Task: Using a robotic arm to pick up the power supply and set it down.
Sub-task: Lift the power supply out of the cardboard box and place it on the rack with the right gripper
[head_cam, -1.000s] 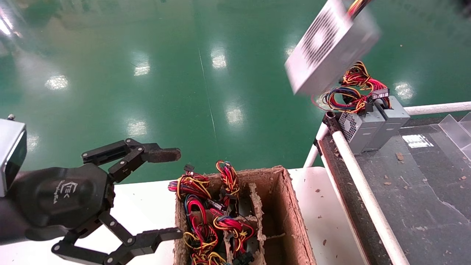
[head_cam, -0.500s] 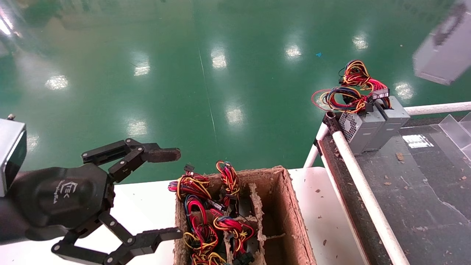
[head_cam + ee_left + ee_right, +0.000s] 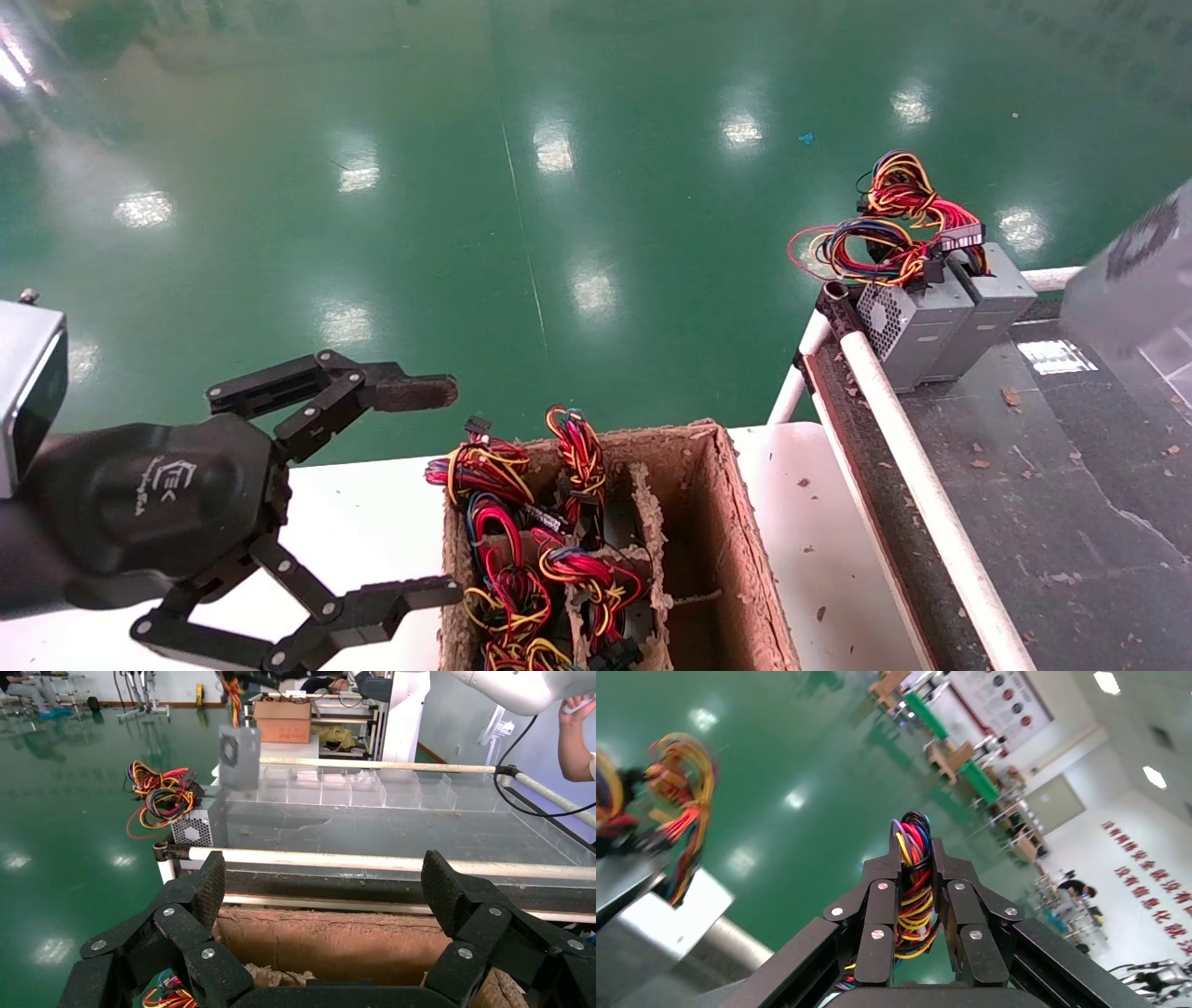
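Observation:
My right gripper needs to set the power supply down on the rack [image 3: 1021, 339] against the grey boxes, toward the clear dividers.
The power supply [image 3: 1131, 280], a grey metal box, hangs in the air at the right edge of the head view, above the dark rack. In the left wrist view the same box [image 3: 239, 757] hangs upright over the rack's far corner. My right gripper [image 3: 918, 857] is shut on its bundle of red, yellow, orange and blue wires [image 3: 916, 903]; the box itself is hidden in the right wrist view. The right gripper is out of the head view. My left gripper [image 3: 438, 491] stays open at the lower left, beside the brown carton, with nothing between its fingers [image 3: 209, 885].
A brown pulp carton [image 3: 736, 531] with dividers holds several wire bundles [image 3: 531, 550]. Two grey boxes [image 3: 917, 326] with tangled wires [image 3: 885, 233] stand at the rack's far corner. A white rail [image 3: 922, 485] borders the dark rack [image 3: 1071, 466]. Clear dividers [image 3: 365, 790] line its far side.
The power supply has swung from the top of the head view to the right and down, now low at the right edge over the rack. The left arm has not moved.

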You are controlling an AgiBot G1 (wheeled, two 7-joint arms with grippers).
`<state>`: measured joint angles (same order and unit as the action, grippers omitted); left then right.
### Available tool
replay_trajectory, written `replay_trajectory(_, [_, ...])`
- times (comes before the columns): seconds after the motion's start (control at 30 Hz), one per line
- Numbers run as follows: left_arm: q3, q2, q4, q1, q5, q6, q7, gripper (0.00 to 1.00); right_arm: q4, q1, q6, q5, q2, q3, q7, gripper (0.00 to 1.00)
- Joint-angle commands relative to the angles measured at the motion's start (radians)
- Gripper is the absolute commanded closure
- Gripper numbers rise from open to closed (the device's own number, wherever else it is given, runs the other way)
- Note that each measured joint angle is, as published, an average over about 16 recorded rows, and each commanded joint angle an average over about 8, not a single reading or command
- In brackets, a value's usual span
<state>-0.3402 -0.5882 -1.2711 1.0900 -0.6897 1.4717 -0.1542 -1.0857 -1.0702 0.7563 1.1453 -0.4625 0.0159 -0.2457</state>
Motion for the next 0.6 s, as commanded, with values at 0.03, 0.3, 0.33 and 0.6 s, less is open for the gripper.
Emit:
replay_trajectory(0.03, [0.000,0.000,0.000,0.000,0.000,0.000,0.000,0.00,0.013,0.026,0.006,-0.004,0.002,0.006,-0.014,1.00])
replay_trajectory(0.3, [0.000,0.000,0.000,0.000,0.000,0.000,0.000,0.00,0.040,0.046,0.016,-0.015,-0.029,0.003,-0.031,1.00])
replay_trajectory(0.33, [0.000,0.000,0.000,0.000,0.000,0.000,0.000,0.00,0.044,0.040,0.016,-0.012,-0.036,-0.003,-0.032,1.00])
replay_trajectory(0.6, [0.000,0.000,0.000,0.000,0.000,0.000,0.000,0.00,0.098,-0.072,0.026,0.048,-0.108,-0.080,-0.027,1.00])
